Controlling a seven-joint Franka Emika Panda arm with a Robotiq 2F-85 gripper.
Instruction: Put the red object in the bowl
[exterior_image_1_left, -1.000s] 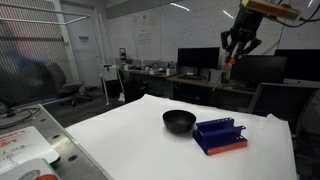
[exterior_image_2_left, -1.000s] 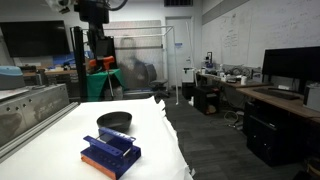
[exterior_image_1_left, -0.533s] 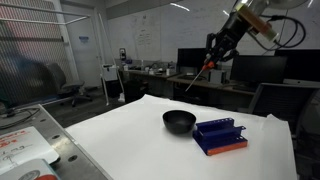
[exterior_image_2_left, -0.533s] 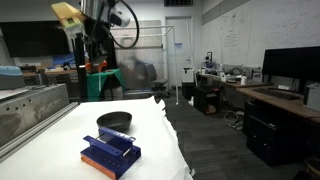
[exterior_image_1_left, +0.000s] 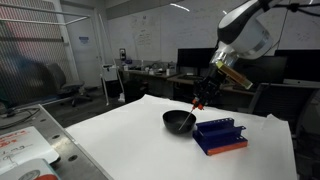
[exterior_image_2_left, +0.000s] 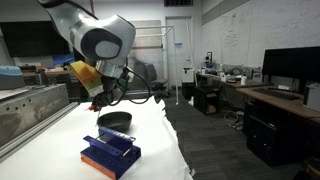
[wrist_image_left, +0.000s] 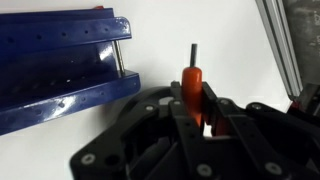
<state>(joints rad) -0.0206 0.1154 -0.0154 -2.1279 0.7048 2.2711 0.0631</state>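
Next, I let go of the red object, which hangs just above the bowl now, in the black bowl, so it leans on the bowl's rim (exterior_image_1_left: 185, 127) near the blue rack.
My gripper (exterior_image_1_left: 201, 98) is shut on the red object (wrist_image_left: 192, 88), a slim red-orange peg with a dark thin tip. It hangs just above the black bowl (exterior_image_1_left: 178, 122) on the white table, over the bowl's edge nearest the blue rack. In an exterior view the gripper (exterior_image_2_left: 97, 104) is low over the bowl (exterior_image_2_left: 115, 121). In the wrist view the fingers (wrist_image_left: 196, 112) clamp the peg on both sides. The bowl shows partly in the wrist view, behind the gripper.
A blue rectangular rack (exterior_image_1_left: 219, 134) with an orange base lies beside the bowl; it also shows in the wrist view (wrist_image_left: 62, 70) and in an exterior view (exterior_image_2_left: 110, 153). The white table (exterior_image_1_left: 130, 145) has edges nearby. Desks and monitors stand behind.
The arm has swung down from high above the table to just over the bowl, carrying the red peg with it.
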